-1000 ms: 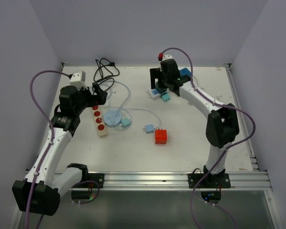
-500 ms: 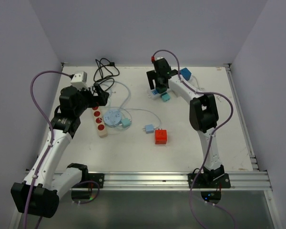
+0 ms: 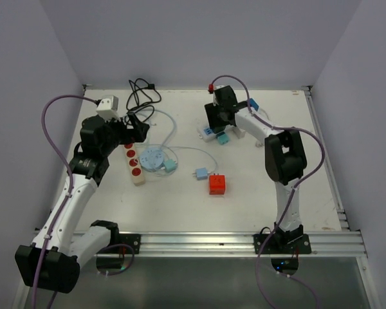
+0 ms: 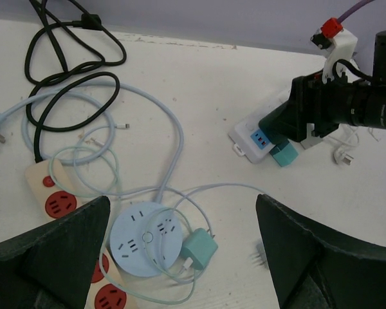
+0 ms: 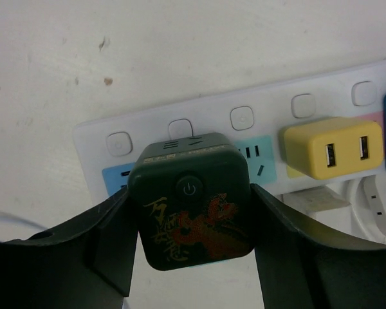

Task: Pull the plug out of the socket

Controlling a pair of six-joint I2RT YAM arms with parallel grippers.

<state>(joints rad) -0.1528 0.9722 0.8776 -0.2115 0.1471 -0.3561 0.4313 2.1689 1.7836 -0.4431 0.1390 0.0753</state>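
Observation:
My left gripper will next close on the white power strip's end [image 3: 207, 136] [image 4: 251, 150] beside the blue socket, to hold the strip while the plug comes off.
A dark green cube plug [image 5: 192, 206] with a power button and a red dragon print sits on a white power strip [image 5: 270, 103], between its blue and teal sockets. My right gripper [image 5: 192, 241] is shut on it, one finger on each side. I cannot tell whether its pins are still in the socket. In the top view my right gripper [image 3: 220, 122] is over the strip [image 3: 208, 132] at the back middle, and a teal cube shows below it. My left gripper [image 4: 180, 222] is open and empty, high above the cables at the left.
A yellow USB charger [image 5: 334, 147] is plugged into the same strip. A round blue socket [image 4: 145, 238] with a teal charger [image 4: 199, 248], a beige strip with red sockets [image 3: 134, 164], looped cables [image 4: 71, 77], a small blue plug [image 3: 201, 173] and a red cube [image 3: 217, 184] lie on the table.
My right arm has swung its elbow and turned its wrist above the strip, and the gripper has shifted slightly nearer. The left arm has not moved.

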